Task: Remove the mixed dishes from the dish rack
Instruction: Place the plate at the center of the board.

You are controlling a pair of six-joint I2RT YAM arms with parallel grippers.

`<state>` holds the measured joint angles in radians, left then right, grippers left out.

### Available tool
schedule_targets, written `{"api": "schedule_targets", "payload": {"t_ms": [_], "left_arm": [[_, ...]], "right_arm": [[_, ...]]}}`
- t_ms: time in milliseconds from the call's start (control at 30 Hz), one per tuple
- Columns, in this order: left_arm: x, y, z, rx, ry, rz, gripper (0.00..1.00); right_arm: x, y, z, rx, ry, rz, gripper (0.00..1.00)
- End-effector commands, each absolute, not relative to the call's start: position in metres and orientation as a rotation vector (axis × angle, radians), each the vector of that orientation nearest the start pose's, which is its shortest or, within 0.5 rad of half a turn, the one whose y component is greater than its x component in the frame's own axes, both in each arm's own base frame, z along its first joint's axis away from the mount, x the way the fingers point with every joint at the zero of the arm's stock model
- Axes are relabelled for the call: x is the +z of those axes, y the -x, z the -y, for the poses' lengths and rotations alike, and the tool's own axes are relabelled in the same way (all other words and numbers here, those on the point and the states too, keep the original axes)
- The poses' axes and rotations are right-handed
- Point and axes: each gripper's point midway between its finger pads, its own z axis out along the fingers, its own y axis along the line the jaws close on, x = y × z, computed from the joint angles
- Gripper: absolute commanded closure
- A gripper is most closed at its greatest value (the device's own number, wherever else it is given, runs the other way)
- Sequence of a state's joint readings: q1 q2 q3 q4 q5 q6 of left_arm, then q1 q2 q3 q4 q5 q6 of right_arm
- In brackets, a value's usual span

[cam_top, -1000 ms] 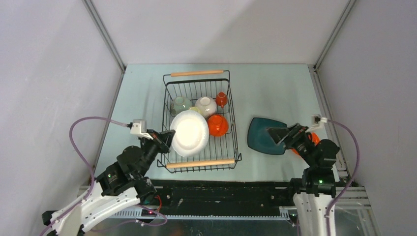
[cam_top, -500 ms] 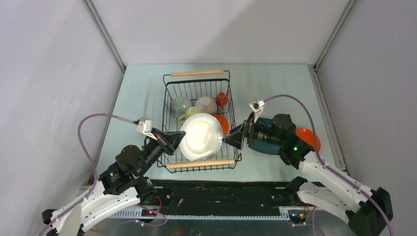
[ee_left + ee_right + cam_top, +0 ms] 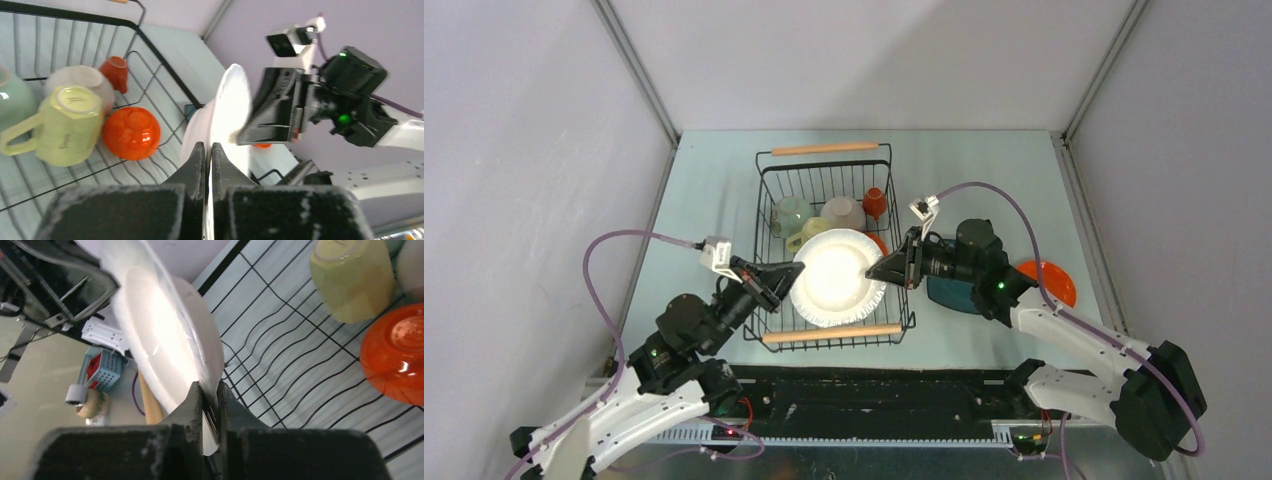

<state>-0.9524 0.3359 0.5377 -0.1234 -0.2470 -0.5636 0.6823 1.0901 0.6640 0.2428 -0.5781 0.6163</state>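
My right gripper is to release the large white plate on top of the dark teal square plate [image 3: 975, 269] next to the rack.
A large white plate [image 3: 836, 278] is held on edge over the near half of the black wire dish rack [image 3: 759, 200]. My left gripper [image 3: 782, 283] is shut on its left rim, seen close in the left wrist view [image 3: 208, 147]. From the other side my right gripper [image 3: 876, 273] pinches the right rim [image 3: 210, 390]. Inside the rack lie a pale yellow mug [image 3: 67, 125], an orange bowl [image 3: 131, 132], a small orange cup [image 3: 875, 201], a white bowl [image 3: 844, 212] and a pale green bowl [image 3: 787, 214].
A dark teal square plate [image 3: 949, 292] lies on the table right of the rack, partly under my right arm. An orange plate [image 3: 1049, 280] lies further right. The rack's near wooden handle [image 3: 832, 333] runs just below the held plate.
My right arm swung left from over the teal plate to the white plate and closed on its right rim. The left gripper carried the white plate a little to the right.
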Motion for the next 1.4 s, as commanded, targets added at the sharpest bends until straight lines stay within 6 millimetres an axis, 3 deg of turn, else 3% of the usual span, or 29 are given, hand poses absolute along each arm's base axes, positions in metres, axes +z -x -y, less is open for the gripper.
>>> {"api": "schedule_targets", "payload": {"t_ms": [0, 33, 67, 100, 133, 167, 233, 400, 467, 767, 833, 967, 1067, 1167, 1367], "left_arm": [[0.340, -0.150, 0.200, -1.189, -0.091, -1.440, 1.00], [0.336, -0.153, 0.198, -1.170, -0.076, -1.460, 1.00], [0.337, -0.155, 0.197, -1.164, -0.061, -1.469, 0.89], [0.331, -0.159, 0.193, -1.129, -0.036, -1.499, 0.54], [0.333, -0.162, 0.190, -1.110, -0.008, -1.508, 0.35], [0.326, -0.164, 0.189, -1.085, -0.008, -1.542, 0.09], [0.326, -0.166, 0.186, -1.058, 0.006, -1.563, 0.01], [0.322, -0.169, 0.175, -1.009, 0.048, -1.587, 0.00], [0.317, -0.171, 0.166, -0.975, 0.082, -1.602, 0.00], [0.296, -0.180, 0.126, -0.819, 0.257, -1.626, 0.00], [0.289, -0.184, 0.119, -0.775, 0.290, -1.635, 0.00], [0.276, -0.189, 0.112, -0.689, 0.312, -1.669, 0.00], [0.269, -0.191, 0.113, -0.649, 0.299, -1.700, 0.00], [0.263, -0.192, 0.115, -0.634, 0.283, -1.714, 0.00], [0.256, -0.195, 0.113, -0.589, 0.270, -1.728, 0.00]], "right_arm": [[0.278, -0.182, -0.316, 1.520, 0.592, -1.732, 1.00], [0.280, -0.180, -0.316, 1.528, 0.591, -1.728, 1.00], [0.285, -0.178, -0.315, 1.540, 0.588, -1.713, 1.00], [0.292, -0.177, -0.314, 1.543, 0.585, -1.687, 1.00], [0.296, -0.177, -0.313, 1.548, 0.573, -1.677, 1.00], [0.305, -0.177, -0.310, 1.542, 0.559, -1.652, 1.00], [0.319, -0.178, -0.305, 1.519, 0.526, -1.619, 1.00], [0.348, -0.194, -0.278, 1.384, 0.361, -1.566, 1.00], [0.355, -0.211, -0.253, 1.269, 0.204, -1.557, 1.00], [0.327, -0.247, -0.136, 0.981, -0.247, -1.630, 1.00], [0.307, -0.258, -0.098, 0.873, -0.404, -1.656, 1.00], [0.258, -0.260, -0.057, 0.781, -0.624, -1.725, 1.00], [0.229, -0.262, -0.041, 0.777, -0.729, -1.754, 1.00], [0.196, -0.261, -0.039, 0.820, -0.781, -1.820, 1.00], [0.150, -0.263, -0.036, 0.879, -0.845, -1.881, 1.00]]}}
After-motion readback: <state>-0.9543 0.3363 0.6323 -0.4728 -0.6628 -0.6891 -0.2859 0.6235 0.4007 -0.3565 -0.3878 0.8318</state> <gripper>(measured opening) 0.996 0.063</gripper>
